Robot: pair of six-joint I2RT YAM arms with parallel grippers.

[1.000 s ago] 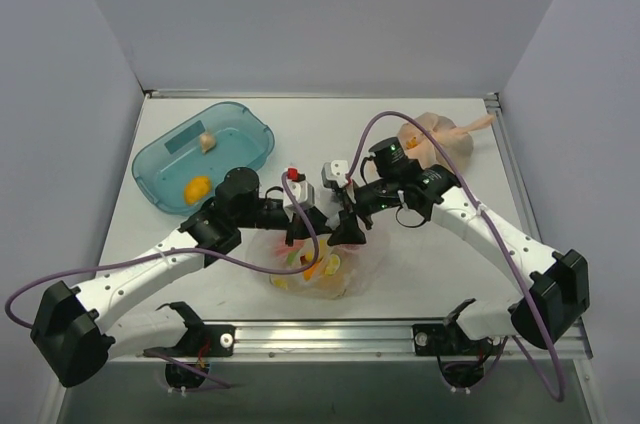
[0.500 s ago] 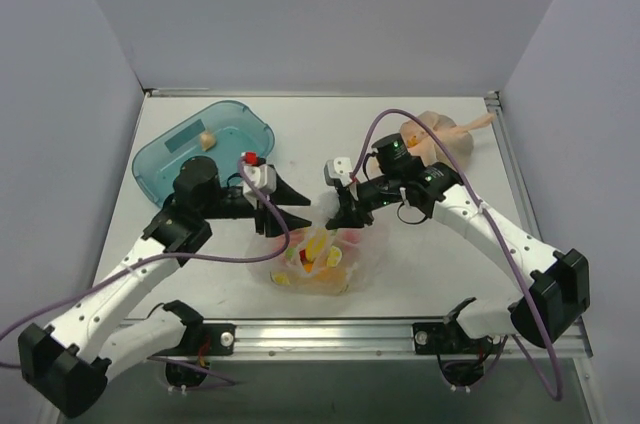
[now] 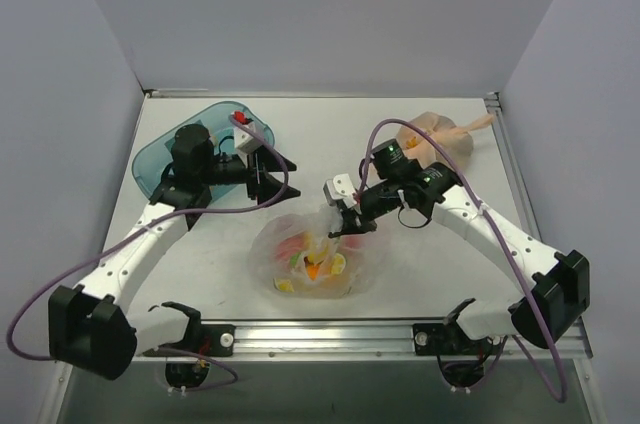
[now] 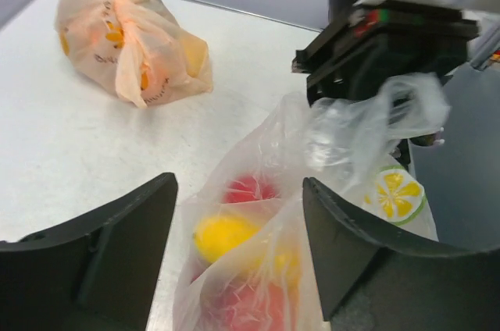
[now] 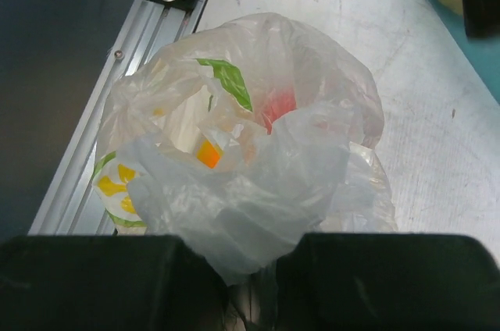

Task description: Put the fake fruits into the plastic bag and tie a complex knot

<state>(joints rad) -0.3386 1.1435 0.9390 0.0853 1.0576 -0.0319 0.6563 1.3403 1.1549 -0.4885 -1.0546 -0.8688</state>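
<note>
The bag's opening still hangs open below the bunch of film in my right gripper, so next my left gripper pinches the film [image 3: 319, 221] next to it before my right gripper takes a new hold.
The clear plastic bag [image 3: 312, 256] lies at the table's middle front with several fake fruits [image 3: 316, 264] inside. Through the film I see a yellow one [image 4: 223, 235], a red one [image 4: 248, 188] and a green-rimmed citrus slice [image 4: 397, 194]. My right gripper [image 3: 346, 223] is shut on the bag's bunched top, and the film is pinched between its fingers [image 5: 254, 251]. My left gripper [image 3: 268, 170] is open and holds nothing. It stands to the bag's far left, near the tray, and faces the bag [image 4: 258, 268]. The clear bag has no knot.
The teal tray [image 3: 158, 162] sits at the back left, largely under my left arm. A tied peach-orange bag [image 3: 442, 134] with fruit inside lies at the back right. An aluminium rail [image 3: 330, 329] runs along the near edge.
My left gripper opened, let go of the bag and drew back to the left toward the tray. My right gripper shut on the bag's top. The bag stayed about as wide as before on the table.
</note>
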